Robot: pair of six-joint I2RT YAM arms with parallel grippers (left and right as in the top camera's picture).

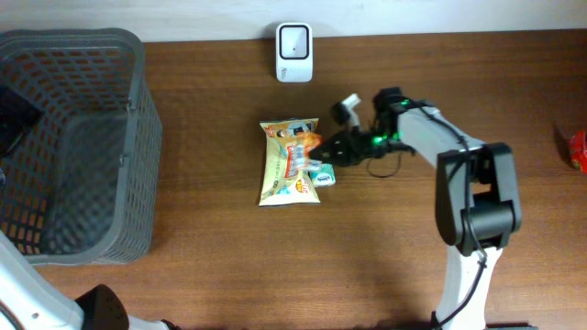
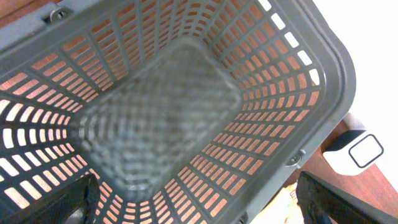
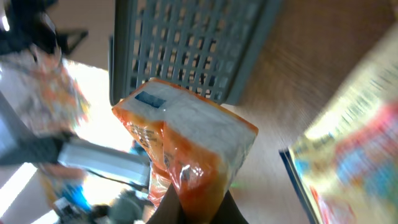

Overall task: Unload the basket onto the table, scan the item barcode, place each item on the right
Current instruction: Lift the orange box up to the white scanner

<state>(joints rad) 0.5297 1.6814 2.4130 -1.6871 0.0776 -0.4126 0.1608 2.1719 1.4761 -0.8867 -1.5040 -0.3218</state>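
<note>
The robot's right gripper will release the orange packet, now held near the yellow snack bag, on the table [image 1: 553, 135] close beside the red object.
My right gripper [image 1: 323, 154] [image 3: 194, 202] is shut on an orange printed packet [image 3: 186, 134] with a pale top and a small blue label; from overhead the orange packet [image 1: 312, 142] shows just above the right side of a yellow snack bag [image 1: 286, 165]. No barcode is readable in any view. The white scanner [image 1: 293, 52] [image 2: 357, 152] stands at the table's far edge, apart from the packet. My left gripper [image 2: 199, 214] hangs open over the inside of the grey basket [image 1: 138, 128] [image 2: 323, 74], with nothing between its fingers.
The yellow snack bag [image 3: 348, 124] lies flat mid-table, blurred in the right wrist view, with a small teal item [image 1: 324, 176] at its right edge. A red object [image 1: 578, 151] sits at the table's right edge. The basket [image 3: 186, 43] fills the left side.
</note>
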